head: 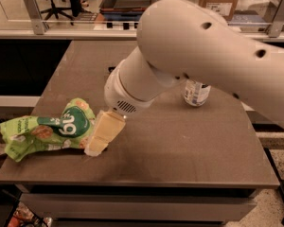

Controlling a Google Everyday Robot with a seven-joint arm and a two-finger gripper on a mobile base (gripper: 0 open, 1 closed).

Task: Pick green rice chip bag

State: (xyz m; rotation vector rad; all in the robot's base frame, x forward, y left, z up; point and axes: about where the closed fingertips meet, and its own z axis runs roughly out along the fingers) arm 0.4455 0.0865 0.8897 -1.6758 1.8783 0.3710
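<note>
The robot's fingers are only beside one end now, so its gripper should next go to the green rice chip bag's middle [52, 135] and close there.
The green rice chip bag [40, 132] lies crumpled at the front left of the dark table [180, 145]. It is lime green with a dark green round logo, and its left end hangs over the table's edge. My gripper [96, 146] points down at the table right beside the bag's right end, touching or almost touching it. My large white arm [189, 51] reaches in from the upper right and hides the table's middle.
A clear plastic bottle with a blue-and-white label [196, 92] stands at the back right, partly behind my arm. A small dark wrapper corner [110, 70] shows at the arm's edge. Office chairs and a glass rail are behind the table.
</note>
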